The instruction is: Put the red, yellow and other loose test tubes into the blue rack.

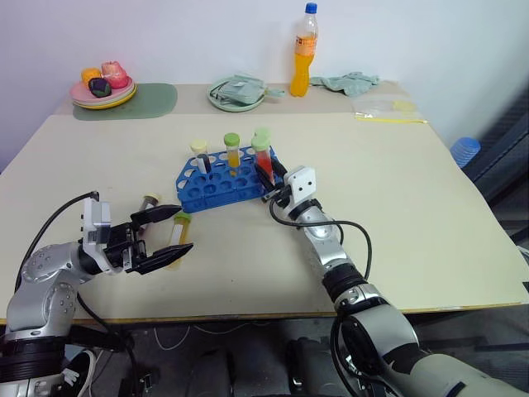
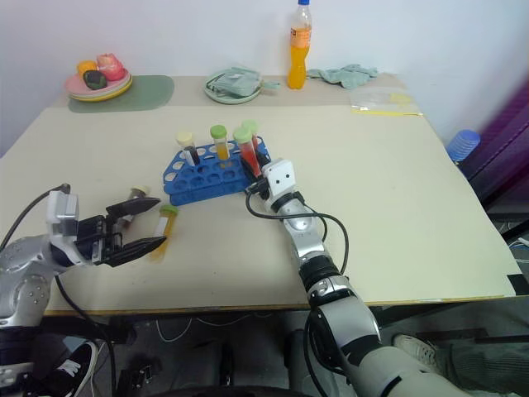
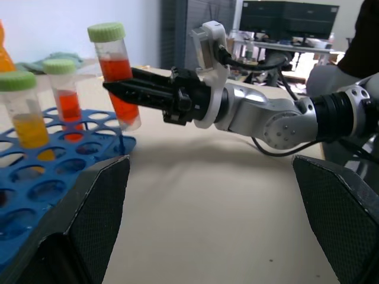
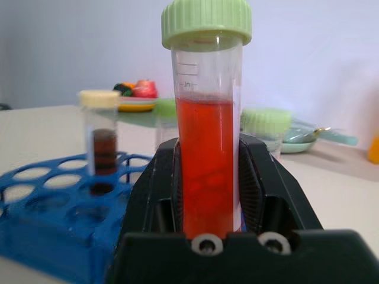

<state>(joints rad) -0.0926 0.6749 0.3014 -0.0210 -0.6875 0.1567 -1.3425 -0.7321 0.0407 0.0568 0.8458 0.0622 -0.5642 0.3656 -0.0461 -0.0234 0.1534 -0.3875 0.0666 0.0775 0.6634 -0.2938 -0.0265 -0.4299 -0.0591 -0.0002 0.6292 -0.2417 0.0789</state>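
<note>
I need to release my right gripper's red test tube in the rack hole (image 1: 269,173) in front of the other red tube.
The blue rack (image 1: 216,184) stands mid-table, holding a cream-capped dark tube (image 1: 200,155), a green-capped yellow tube (image 1: 232,150) and a green-capped red tube (image 3: 67,92). My right gripper (image 1: 268,174) is shut on another red test tube (image 4: 207,171), which has a green cap. It leans at the rack's right end, its lower end just over the corner. My left gripper (image 1: 172,232) is open near the front left. Just past its fingertips a yellow test tube (image 1: 177,236) lies loose on the table. A loose brown-filled tube (image 1: 150,201) lies beside it.
Along the far edge are a plate of fruit (image 1: 102,89) on a green mat (image 1: 145,101), a green dish with a cloth (image 1: 236,91), an orange drink bottle (image 1: 304,51), a crumpled cloth (image 1: 350,81) and a clear plastic bag (image 1: 387,108).
</note>
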